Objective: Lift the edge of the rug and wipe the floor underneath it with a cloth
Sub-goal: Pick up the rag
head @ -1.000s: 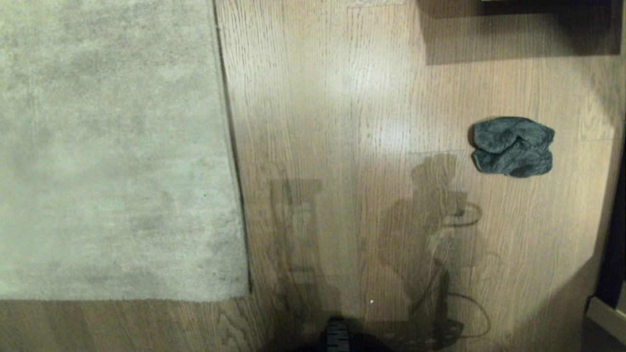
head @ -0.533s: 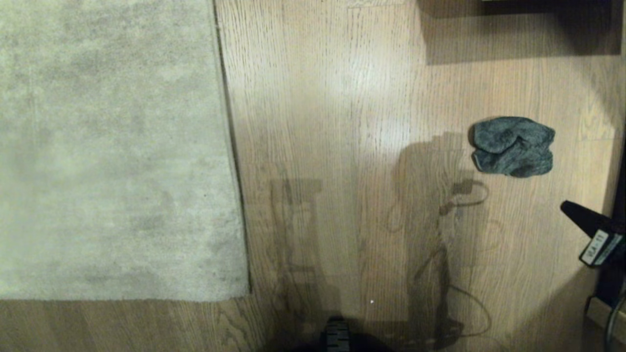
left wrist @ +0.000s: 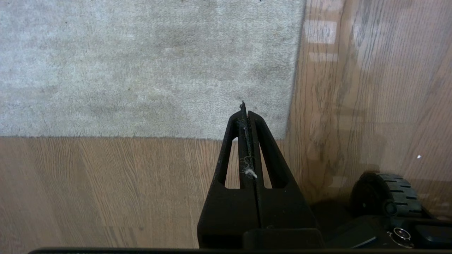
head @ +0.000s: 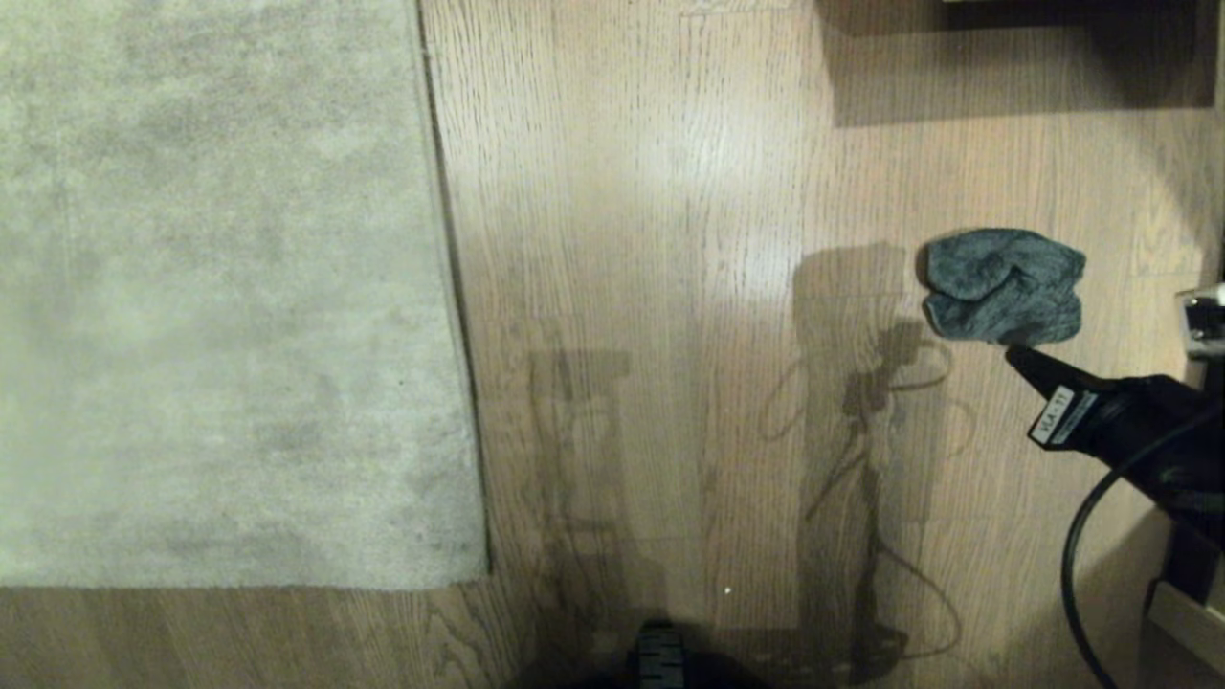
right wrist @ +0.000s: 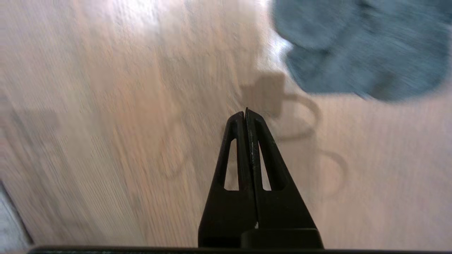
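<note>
I will move my right gripper next to the cloth's near half (head: 1030, 304) (right wrist: 392, 57), beside the cloth's middle fold, and then I will close it there.
The pale grey-beige rug (head: 220, 306) lies flat on the left, its near right corner (left wrist: 282, 135) on the wood-plank floor (head: 651, 287). A crumpled dark grey-teal cloth (head: 1003, 285) rests on the floor at the right, also seen in the right wrist view as the cloth (right wrist: 363, 53). My right gripper (head: 1016, 356) reaches in from the right edge, shut and empty, its tip just short of the cloth's near side. My left gripper (left wrist: 244, 109) is shut, with only lint between its fingers, held above the rug's near corner; it is outside the head view.
Dark furniture (head: 1014, 48) casts a shadow at the top right. A dark upright and pale ledge (head: 1187, 593) stand at the right edge. The robot's base wheel (left wrist: 388, 190) sits near the rug corner. A black cable (head: 1077, 565) loops off the right arm.
My right arm has swung into the head view from the right edge and moved down toward the cloth. Its shadow on the floor shifted with it. Rug and cloth have not moved.
</note>
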Controlling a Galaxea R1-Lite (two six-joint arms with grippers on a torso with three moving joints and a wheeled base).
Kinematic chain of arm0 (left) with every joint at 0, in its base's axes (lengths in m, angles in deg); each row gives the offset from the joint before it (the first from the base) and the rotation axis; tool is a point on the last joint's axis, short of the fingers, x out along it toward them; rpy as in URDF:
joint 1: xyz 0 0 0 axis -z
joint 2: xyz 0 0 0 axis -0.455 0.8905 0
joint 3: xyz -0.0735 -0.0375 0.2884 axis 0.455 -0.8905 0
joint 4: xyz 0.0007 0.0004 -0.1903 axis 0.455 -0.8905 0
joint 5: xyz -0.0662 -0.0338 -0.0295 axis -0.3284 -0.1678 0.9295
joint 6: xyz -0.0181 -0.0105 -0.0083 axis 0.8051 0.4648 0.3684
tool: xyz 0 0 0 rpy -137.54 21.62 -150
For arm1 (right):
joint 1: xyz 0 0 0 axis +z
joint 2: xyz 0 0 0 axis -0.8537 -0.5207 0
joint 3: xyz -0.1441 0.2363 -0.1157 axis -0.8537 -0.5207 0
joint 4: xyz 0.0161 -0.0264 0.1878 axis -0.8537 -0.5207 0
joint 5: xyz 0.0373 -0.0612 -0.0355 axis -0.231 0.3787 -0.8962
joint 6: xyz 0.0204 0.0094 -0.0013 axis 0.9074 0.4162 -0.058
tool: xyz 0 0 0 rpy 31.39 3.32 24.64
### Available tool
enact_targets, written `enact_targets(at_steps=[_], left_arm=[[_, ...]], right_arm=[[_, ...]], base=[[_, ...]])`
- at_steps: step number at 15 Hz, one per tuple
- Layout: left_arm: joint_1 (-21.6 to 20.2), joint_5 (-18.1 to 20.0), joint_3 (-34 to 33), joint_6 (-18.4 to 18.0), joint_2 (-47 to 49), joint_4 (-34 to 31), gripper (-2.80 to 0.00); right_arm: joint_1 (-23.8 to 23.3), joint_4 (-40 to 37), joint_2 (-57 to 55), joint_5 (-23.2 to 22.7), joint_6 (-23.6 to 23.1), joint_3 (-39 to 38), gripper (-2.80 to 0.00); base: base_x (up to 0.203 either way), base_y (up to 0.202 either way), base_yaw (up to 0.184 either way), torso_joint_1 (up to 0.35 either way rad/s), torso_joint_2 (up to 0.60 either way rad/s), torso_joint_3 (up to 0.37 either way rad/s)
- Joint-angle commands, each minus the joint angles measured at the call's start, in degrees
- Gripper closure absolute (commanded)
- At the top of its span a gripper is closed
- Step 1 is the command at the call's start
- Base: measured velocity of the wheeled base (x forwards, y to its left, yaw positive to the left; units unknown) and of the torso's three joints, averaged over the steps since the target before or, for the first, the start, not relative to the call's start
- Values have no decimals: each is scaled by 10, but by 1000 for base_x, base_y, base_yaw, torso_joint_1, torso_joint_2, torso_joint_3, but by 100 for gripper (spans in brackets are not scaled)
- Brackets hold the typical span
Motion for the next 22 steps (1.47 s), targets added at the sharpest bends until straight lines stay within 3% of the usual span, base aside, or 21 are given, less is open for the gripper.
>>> enact_targets(at_steps=[1, 10, 11, 15, 18, 22], left_arm=[[0, 0, 0, 1, 0, 1, 0], [0, 0, 0, 0, 0, 1, 0], [0, 0, 0, 1, 0, 0, 0], [1, 0, 0, 0, 0, 0, 0], [1, 0, 0, 0, 0, 0, 0], [0, 0, 0, 0, 0, 0, 0]], right_arm=[[16, 49, -77, -1, 1, 22, 0], [33, 57, -179, -1, 2, 109, 0], [33, 58, -187, -1, 2, 118, -280], [28, 61, -220, 1, 2, 176, -280], [-1, 45, -201, 1, -7, 198, -280], [-63, -30, -142, 1, -30, 217, -280]], base=[[0, 0, 0, 0, 0, 0], [0, 0, 0, 0, 0, 0], [0, 0, 0, 0, 0, 0], [0, 0, 0, 0, 0, 0], [0, 0, 0, 0, 0, 0], [0, 0, 0, 0, 0, 0]])
